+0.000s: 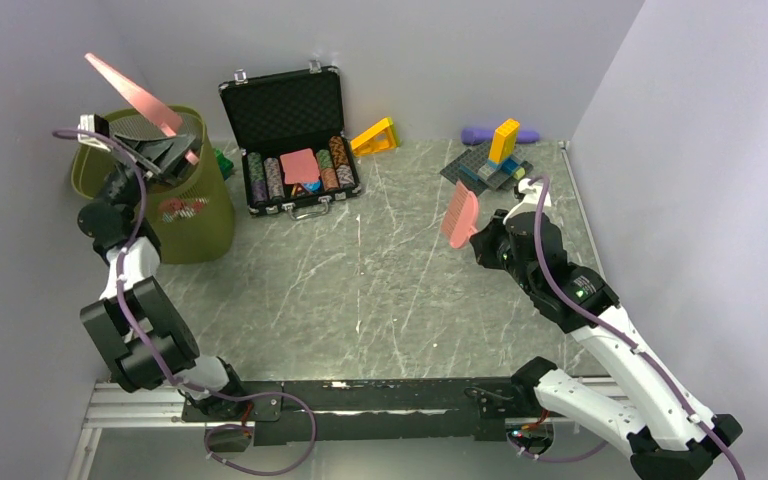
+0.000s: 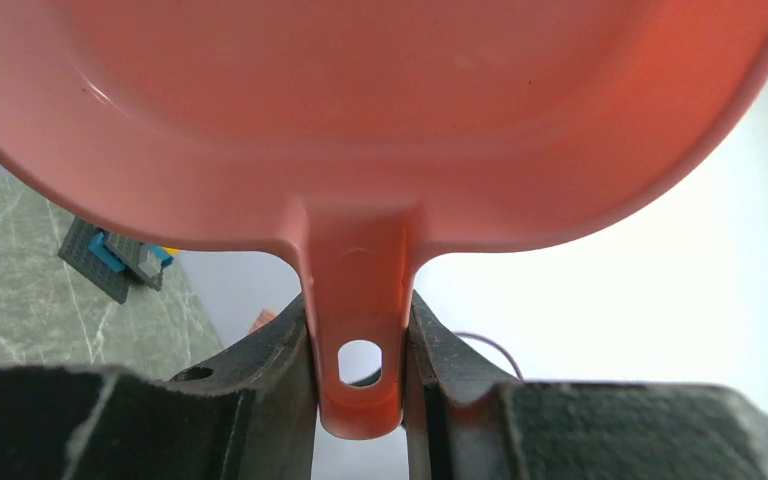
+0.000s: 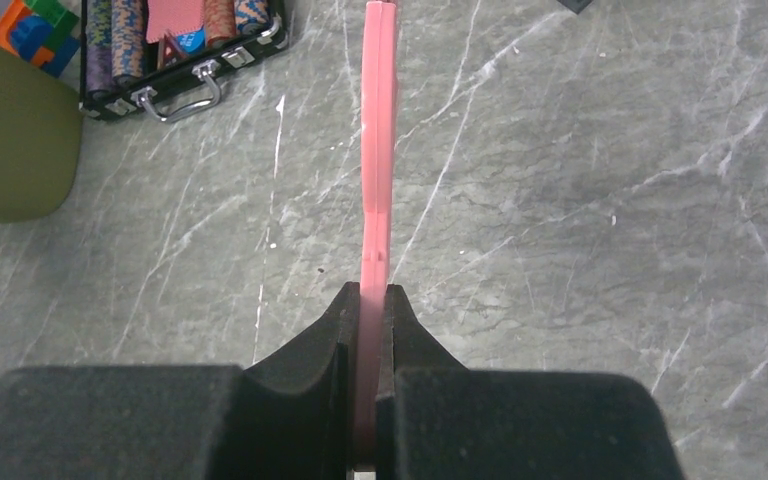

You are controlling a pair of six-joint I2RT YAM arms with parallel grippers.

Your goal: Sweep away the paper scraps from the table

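Observation:
The robot's left gripper should release the pink dustpan, now raised over the olive-green bin, on the bare marble just off the black case's front corner (image 1: 366,234).
My left gripper (image 1: 173,143) is raised over an olive-green bin (image 1: 195,225) at the far left and is shut on the handle of a pink dustpan (image 1: 132,92). The pan tilts up and away. In the left wrist view the fingers (image 2: 280,350) press both sides of the dustpan (image 2: 380,110) handle. Over the right half of the table (image 1: 380,290), my right gripper (image 1: 482,238) is shut on a pink brush (image 1: 459,215). Seen edge-on, the brush (image 3: 378,130) sticks out past the right gripper (image 3: 373,295) above bare marble. The paper scraps are out of view.
An open black case of poker chips (image 1: 290,140) stands at the back, beside the bin. A yellow wedge (image 1: 375,137), a purple object (image 1: 500,133) and a dark baseplate with yellow and blue blocks (image 1: 488,165) sit along the back right. Walls close in the left, back and right.

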